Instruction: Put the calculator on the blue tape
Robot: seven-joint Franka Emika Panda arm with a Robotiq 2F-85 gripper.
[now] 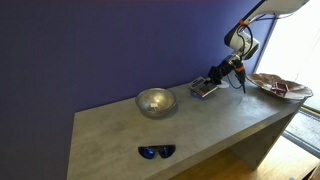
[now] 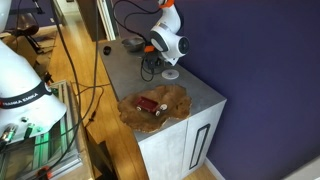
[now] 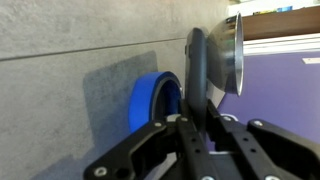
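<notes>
I should release the calculator tilted on top of the blue tape (image 1: 207, 88) (image 3: 162, 97), between the metal bowl and the brown dish.
In the wrist view the calculator (image 3: 198, 70) shows edge-on as a dark thin slab between my gripper's (image 3: 200, 125) fingers, which are shut on it. The blue tape (image 3: 152, 102) lies on the grey table right beside and partly behind the slab; I cannot tell whether they touch. In an exterior view the gripper (image 1: 221, 72) holds the calculator (image 1: 206, 89) low at the far end of the table, tilted, and the tape shows under it. In the other exterior view the gripper (image 2: 163, 62) hangs over the tabletop and the calculator is too small to make out.
A metal bowl (image 1: 156, 101) stands mid-table and also shows in the wrist view (image 3: 236, 50). Dark blue-lensed sunglasses (image 1: 156, 152) lie near the front edge. A brown dish (image 2: 158, 108) with a red item sits beside the arm. A white disc (image 2: 170, 74) lies under the gripper.
</notes>
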